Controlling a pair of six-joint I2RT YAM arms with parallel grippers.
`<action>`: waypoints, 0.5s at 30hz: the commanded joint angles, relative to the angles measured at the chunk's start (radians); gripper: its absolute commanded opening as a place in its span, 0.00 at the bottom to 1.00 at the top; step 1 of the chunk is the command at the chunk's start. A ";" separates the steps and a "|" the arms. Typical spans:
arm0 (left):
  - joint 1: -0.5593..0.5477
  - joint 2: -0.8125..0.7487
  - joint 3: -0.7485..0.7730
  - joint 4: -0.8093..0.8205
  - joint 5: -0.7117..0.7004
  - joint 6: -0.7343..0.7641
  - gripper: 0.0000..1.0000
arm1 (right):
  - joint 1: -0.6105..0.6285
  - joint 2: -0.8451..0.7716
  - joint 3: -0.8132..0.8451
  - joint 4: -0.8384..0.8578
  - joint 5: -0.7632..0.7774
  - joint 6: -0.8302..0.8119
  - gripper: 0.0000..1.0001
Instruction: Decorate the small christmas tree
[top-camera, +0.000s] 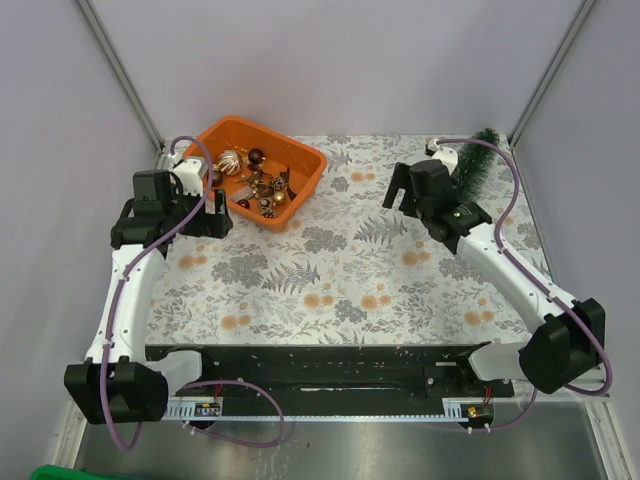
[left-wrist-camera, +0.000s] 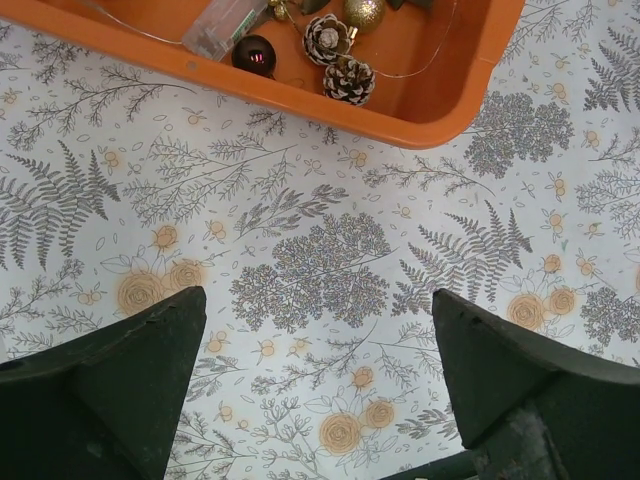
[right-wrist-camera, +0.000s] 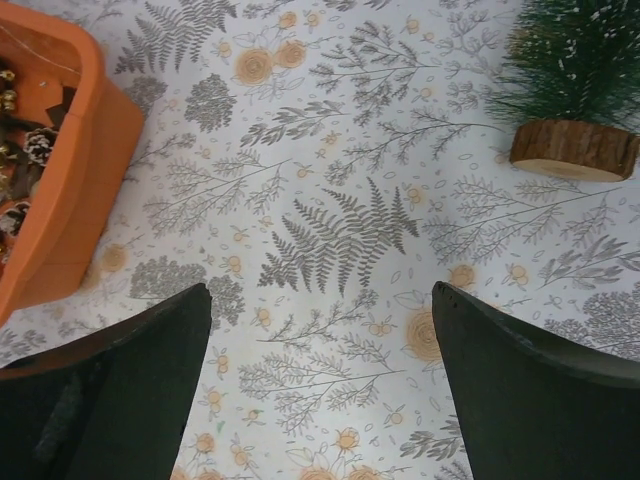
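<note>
The small christmas tree has a lower trunk (top-camera: 464, 183) (right-wrist-camera: 582, 108) just above its round wooden base. My right gripper will go there next and close on it.
The small christmas tree (top-camera: 480, 160) lies on its side at the far right of the table, with a round wooden base (right-wrist-camera: 574, 150). An orange tray (top-camera: 300, 155) at the far left holds several ornaments: pine cones (left-wrist-camera: 340, 62), a dark bauble (left-wrist-camera: 254, 54) and gold pieces. My left gripper (top-camera: 220, 213) is open and empty, just in front of the tray's near rim (left-wrist-camera: 420, 128). My right gripper (top-camera: 405, 190) is open and empty, over bare cloth to the left of the tree.
The table carries a grey fern and orange flower patterned cloth (top-camera: 340, 270). Purple walls with metal corner posts (top-camera: 120, 70) close in the back and sides. A black rail (top-camera: 310, 365) runs along the near edge between the arm bases.
</note>
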 joint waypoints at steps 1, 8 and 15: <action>0.007 0.026 0.011 0.043 -0.022 -0.038 0.99 | -0.003 0.054 0.072 -0.037 0.125 -0.060 0.99; 0.004 0.122 0.042 0.097 0.030 -0.067 0.99 | -0.144 0.284 0.393 -0.285 0.155 0.042 0.95; -0.039 0.266 0.125 0.109 -0.070 -0.133 0.99 | -0.356 0.398 0.505 -0.302 0.061 0.136 0.92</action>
